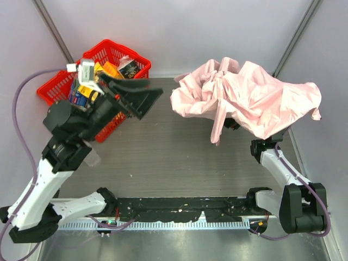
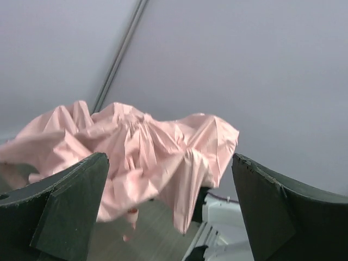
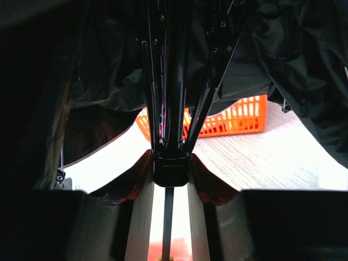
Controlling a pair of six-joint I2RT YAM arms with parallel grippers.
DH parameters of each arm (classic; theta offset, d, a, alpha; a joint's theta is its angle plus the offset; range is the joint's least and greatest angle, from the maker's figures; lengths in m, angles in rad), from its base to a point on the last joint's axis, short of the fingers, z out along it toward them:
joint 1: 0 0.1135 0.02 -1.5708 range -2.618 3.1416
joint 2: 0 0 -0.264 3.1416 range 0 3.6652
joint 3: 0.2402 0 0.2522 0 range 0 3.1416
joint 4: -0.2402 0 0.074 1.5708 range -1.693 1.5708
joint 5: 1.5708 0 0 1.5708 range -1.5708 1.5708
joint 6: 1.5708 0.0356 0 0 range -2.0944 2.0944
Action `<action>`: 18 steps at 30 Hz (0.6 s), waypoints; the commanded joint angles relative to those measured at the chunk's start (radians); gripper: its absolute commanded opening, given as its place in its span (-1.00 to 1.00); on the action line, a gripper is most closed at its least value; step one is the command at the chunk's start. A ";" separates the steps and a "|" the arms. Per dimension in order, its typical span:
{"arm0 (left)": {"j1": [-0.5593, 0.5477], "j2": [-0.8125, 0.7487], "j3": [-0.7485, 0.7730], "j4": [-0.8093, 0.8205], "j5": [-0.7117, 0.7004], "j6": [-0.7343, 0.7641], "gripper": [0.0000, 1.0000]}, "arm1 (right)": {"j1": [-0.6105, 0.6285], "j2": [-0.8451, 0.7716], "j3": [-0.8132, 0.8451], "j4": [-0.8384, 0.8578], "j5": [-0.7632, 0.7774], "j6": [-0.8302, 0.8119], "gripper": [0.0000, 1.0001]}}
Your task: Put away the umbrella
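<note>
The robot's left gripper should close on the top tip [image 1: 218, 76] [image 2: 132, 122] of the pale pink umbrella, where the canopy's folds come together.
The pale pink umbrella [image 1: 250, 98] is half open and crumpled, held up over the back right of the table. A fold of fabric hangs down at its left side [image 1: 217, 125]. My right gripper [image 1: 235, 124] is under the canopy and mostly hidden. In the right wrist view it [image 3: 171, 182] is shut on the umbrella's black runner [image 3: 171, 168], with the thin shaft between the fingers and the ribs fanning up. My left gripper [image 1: 152, 88] is open and empty, raised beside the basket, facing the umbrella [image 2: 141, 157] from a distance.
A red basket [image 1: 60, 87] with several packaged items stands at the back left, behind my left arm; it also shows in the right wrist view [image 3: 239, 119]. Grey walls close the back and sides. The right arm's white link [image 1: 277, 163] rises from the near right.
</note>
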 commanded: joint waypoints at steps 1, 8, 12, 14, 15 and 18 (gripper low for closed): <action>0.117 0.192 0.066 0.067 0.222 -0.087 0.99 | 0.022 -0.017 0.027 0.300 -0.105 -0.009 -0.98; 0.179 0.363 0.032 0.437 0.632 -0.205 0.99 | 0.116 -0.090 0.065 0.158 -0.168 -0.004 -0.99; 0.168 0.383 0.014 0.406 0.632 -0.114 0.99 | 0.143 -0.166 0.087 -0.069 -0.134 -0.136 -0.98; 0.127 0.355 -0.026 0.357 0.540 -0.028 0.99 | 0.150 -0.187 0.108 -0.215 -0.131 -0.222 -0.98; 0.105 0.334 -0.057 0.369 0.504 -0.007 0.99 | 0.148 -0.198 0.114 -0.249 -0.129 -0.273 -0.98; 0.055 0.318 -0.129 0.482 0.485 -0.004 0.99 | 0.148 -0.207 0.108 -0.294 -0.119 -0.304 -0.99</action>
